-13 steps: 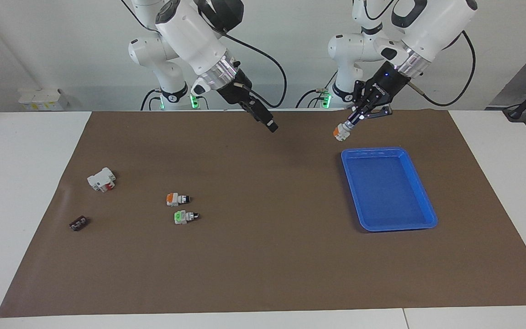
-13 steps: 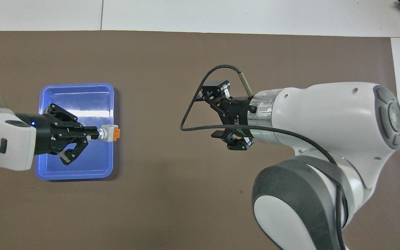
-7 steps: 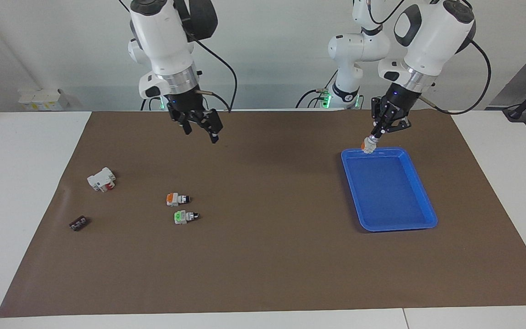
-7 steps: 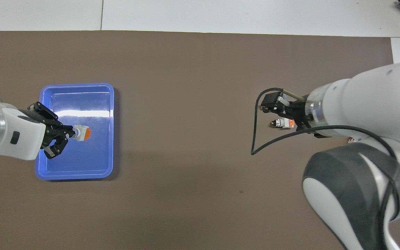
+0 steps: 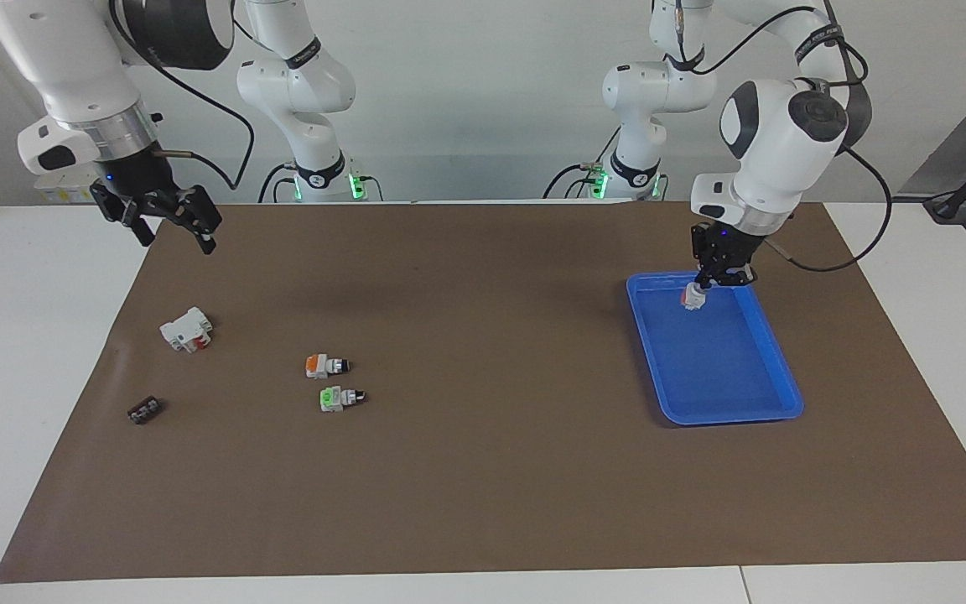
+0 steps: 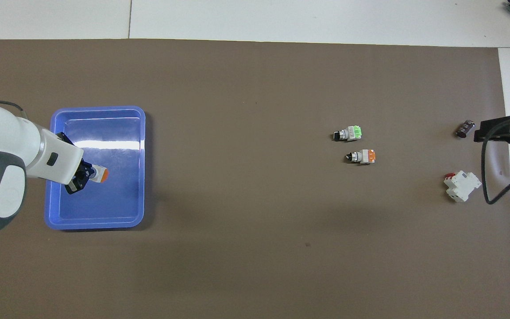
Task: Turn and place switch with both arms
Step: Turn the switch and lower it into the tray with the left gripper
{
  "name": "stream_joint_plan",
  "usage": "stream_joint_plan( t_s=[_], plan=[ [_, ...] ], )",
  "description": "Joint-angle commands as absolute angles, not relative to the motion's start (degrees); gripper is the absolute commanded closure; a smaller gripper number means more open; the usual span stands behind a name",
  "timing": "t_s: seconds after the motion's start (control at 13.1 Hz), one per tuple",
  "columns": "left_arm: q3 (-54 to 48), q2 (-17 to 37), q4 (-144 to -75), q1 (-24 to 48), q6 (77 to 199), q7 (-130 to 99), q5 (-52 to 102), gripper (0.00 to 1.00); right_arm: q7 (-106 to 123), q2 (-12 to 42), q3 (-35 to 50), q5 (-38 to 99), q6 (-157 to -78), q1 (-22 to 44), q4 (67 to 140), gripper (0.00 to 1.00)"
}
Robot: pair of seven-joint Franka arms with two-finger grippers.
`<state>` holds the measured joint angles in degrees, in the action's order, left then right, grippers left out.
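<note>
My left gripper is taking the orange-ended switch to the inside of the blue tray. Next, I let go of it there, near the inside facing the green-ended switch [image 6: 120,196].
My left gripper [image 5: 703,285] is shut on the orange-ended switch [image 5: 691,299] and holds it, orange end out sideways, above the blue tray [image 5: 642,335], over about its middle. The switch does not touch the tray floor. In the overhead view the left gripper [image 6: 82,176] and the held switch [image 6: 99,174] are over the tray [image 6: 98,107]. A second orange-ended switch [image 5: 325,365] [image 6: 361,156] lies on the mat. My right gripper [image 5: 171,231] is open and empty, up over the mat's edge at the right arm's end; only its tip [image 6: 500,132] shows from overhead.
A green-ended switch [image 5: 339,398] [image 6: 349,133] lies beside the second orange one. A white and red block [image 5: 186,329] [image 6: 461,186] and a small dark part [image 5: 144,410] [image 6: 465,129] lie toward the right arm's end. Two slimmer arms stand at the back.
My left gripper has carried the switch further in over the tray and lowered it toward the tray floor. My right arm has swung from the table's middle to its own end, gripper open.
</note>
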<state>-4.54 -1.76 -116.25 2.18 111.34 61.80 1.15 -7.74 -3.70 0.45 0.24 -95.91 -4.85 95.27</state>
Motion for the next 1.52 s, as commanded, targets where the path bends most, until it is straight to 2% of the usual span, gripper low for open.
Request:
stream_joint_plan(
  t_s=[0.0, 0.23, 0.46, 0.61, 0.68, 0.76, 0.84, 0.91, 1.14, 1.45],
  plan=[
    [-4.92, -0.18, -118.64, 1.23, 114.78, 61.96, 0.00, 1.00, -13.35, -1.58, 0.88, -0.70, -90.10, -3.16, 88.51, 0.00],
    [-4.92, -0.35, -123.56, 2.02, 120.48, 61.79, -0.09, 1.00, -13.54, -4.82, 0.88, -0.88, -91.14, -3.34, 94.82, 0.00],
    [-5.10, -0.52, -126.20, 3.07, 121.56, 62.05, -0.18, 1.00, -13.36, -4.92, 0.79, -0.97, -90.97, -3.60, 94.83, 0.00],
    [-5.01, -1.05, -126.21, 3.86, 117.97, 61.88, -0.18, 1.00, -11.18, -4.83, 0.88, -1.05, -90.97, -3.43, 94.40, 0.00],
    [-5.01, -1.23, -126.21, 4.56, 116.38, 61.79, -0.18, 0.88, -10.73, -4.83, 0.97, -1.05, -90.79, -3.43, 94.39, 0.00],
    [-5.01, -1.32, -125.86, 4.48, 114.28, 61.70, -0.18, 0.57, -10.64, -4.83, 0.97, -0.97, -90.70, -3.43, 94.39, 0.00],
    [-5.01, -1.41, -125.42, 4.22, 113.04, 61.18, -0.18, 0.08, -10.63, -4.92, 0.97, -0.97, -90.96, -3.43, 94.48, 0.00],
    [-5.01, -2.10, -125.25, 3.96, 112.51, 59.78, -0.18, 0.00, -11.07, -4.92, 1.05, -0.97, -91.14, -3.43, 94.40, 0.00],
    [-5.10, -2.99, -123.41, 4.31, 107.68, 46.54, -0.18, 0.00, -11.07, -5.01, 1.49, -0.97, -90.70, -2.81, 94.48, 0.00],
    [-4.92, -4.21, -121.64, 3.60, 107.31, 28.37, -0.18, 0.00, -11.07, -5.01, 1.49, -0.97, -90.70, -2.81, 94.48, 0.00]
  ],
)
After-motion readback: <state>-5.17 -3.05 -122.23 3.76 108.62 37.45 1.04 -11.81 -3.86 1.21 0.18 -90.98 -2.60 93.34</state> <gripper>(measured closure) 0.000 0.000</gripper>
